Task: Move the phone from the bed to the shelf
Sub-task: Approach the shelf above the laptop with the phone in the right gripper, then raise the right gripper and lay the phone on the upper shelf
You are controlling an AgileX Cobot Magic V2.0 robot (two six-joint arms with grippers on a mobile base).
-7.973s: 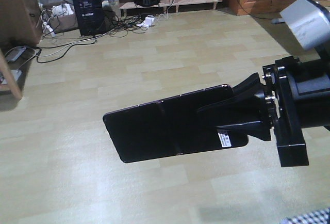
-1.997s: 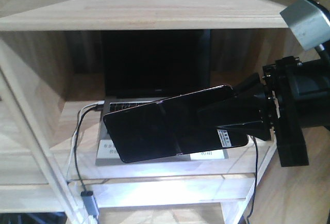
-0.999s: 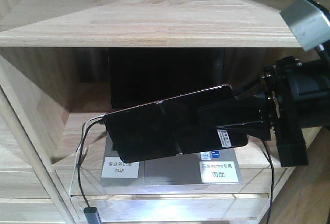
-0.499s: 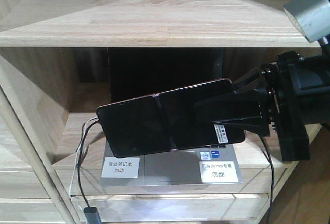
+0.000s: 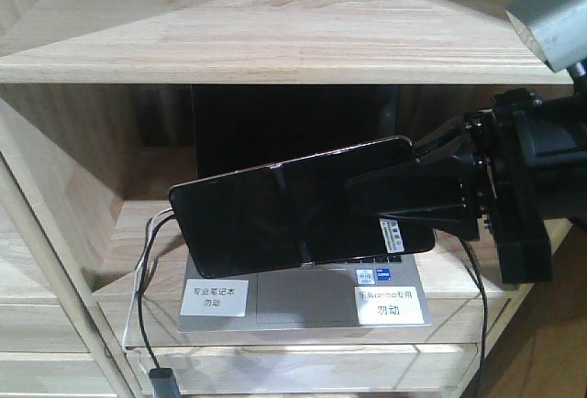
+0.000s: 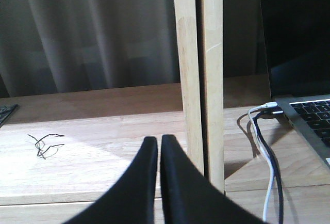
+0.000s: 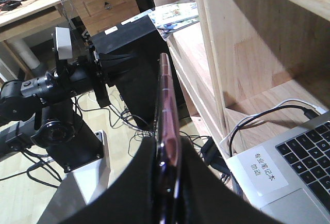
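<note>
I will let go of the phone, which hangs in front of the shelf, with my right gripper on the board above the laptop, toward the side of the white cable.
The phone (image 5: 275, 224), a glossy black slab with a crease and a white sticker, hangs in the air in front of the shelf (image 5: 275, 40), over the laptop on the middle board. My right gripper (image 5: 404, 207) is shut on its right end. In the right wrist view the phone (image 7: 166, 95) stands edge-on, with its pinkish rim between the fingers of the right gripper (image 7: 167, 154). My left gripper (image 6: 159, 149) is shut on nothing, low before a shelf board (image 6: 103, 152) left of an upright post (image 6: 198, 79). The bed is out of view.
An open grey laptop (image 5: 303, 302) with white labels fills the middle board, and its dark screen (image 5: 293, 123) stands behind the phone. Cables (image 6: 265, 146) run from its left side. A thin wire item (image 6: 44, 144) lies on the left board. A black computer tower (image 7: 139, 43) stands below.
The view went from bare floor to the shelf front. Over the last second the phone and right gripper have moved slightly up and to the left. The grip is unchanged.
</note>
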